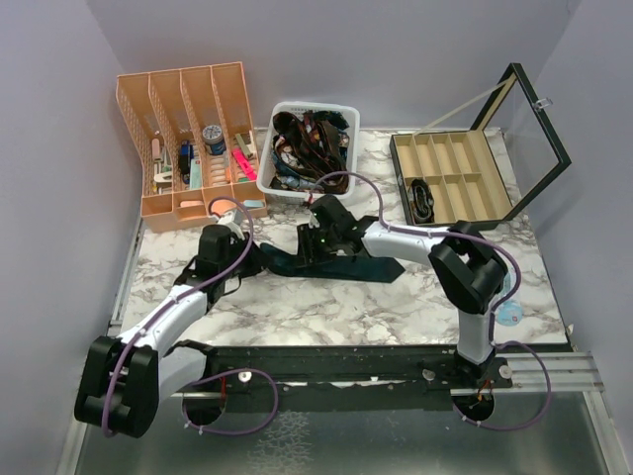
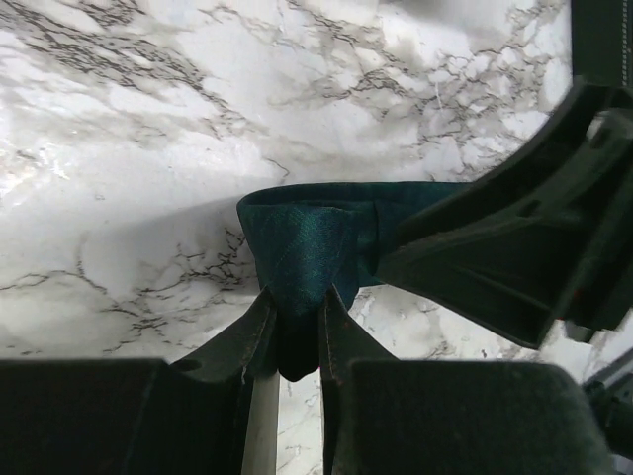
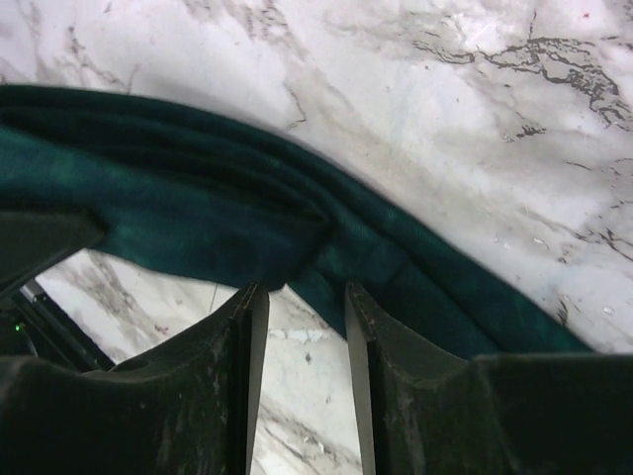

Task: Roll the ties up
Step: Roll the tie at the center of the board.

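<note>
Next, I lay the folded-over end of the tie on the tie's own flat middle part (image 1: 344, 266) with my left gripper.
A dark teal-navy tie (image 1: 366, 265) lies flat across the middle of the marble table, its wide pointed end to the right. My left gripper (image 1: 247, 259) is at its left end; in the left wrist view the gripper (image 2: 297, 302) is shut on a folded-over loop of the tie (image 2: 302, 237). My right gripper (image 1: 312, 249) is over the tie's middle. In the right wrist view it (image 3: 302, 289) is open, its fingertips (image 3: 249, 307) touching the near edge of the bunched tie (image 3: 198, 213), with bare marble between the jaws.
A white basket (image 1: 348, 111) holding several more ties stands at the back centre. An orange desk organiser (image 1: 193, 213) is at the back left. An open compartment box (image 1: 455, 178) with a raised lid (image 1: 539, 148) is at the back right, one dark roll (image 1: 422, 198) in it.
</note>
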You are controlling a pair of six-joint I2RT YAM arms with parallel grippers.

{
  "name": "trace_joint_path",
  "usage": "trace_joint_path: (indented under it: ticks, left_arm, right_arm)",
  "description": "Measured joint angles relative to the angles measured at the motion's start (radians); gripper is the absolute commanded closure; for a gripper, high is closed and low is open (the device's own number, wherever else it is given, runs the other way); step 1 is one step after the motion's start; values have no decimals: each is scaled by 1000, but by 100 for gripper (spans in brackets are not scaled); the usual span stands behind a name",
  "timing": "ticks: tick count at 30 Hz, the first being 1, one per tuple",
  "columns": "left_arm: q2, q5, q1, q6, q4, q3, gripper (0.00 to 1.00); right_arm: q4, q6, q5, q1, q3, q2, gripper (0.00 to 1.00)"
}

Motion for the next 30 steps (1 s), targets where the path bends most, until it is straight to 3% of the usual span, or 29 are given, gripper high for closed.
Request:
trace_joint_path:
  ticks: [9,17,30]
  left_arm:
    - [-24,-130,-56,34,-121,49,100]
    - [-28,-218,-108,45,-166,81,100]
    - [-12,-372,-230,61,-197,122,100]
  right_arm:
    - [-34,-95,42,-47,-5,-134,58]
    - [-112,-163,135,-124,-69,-127,60]
    - [-148,-217,178,-121,-116,-107,62]
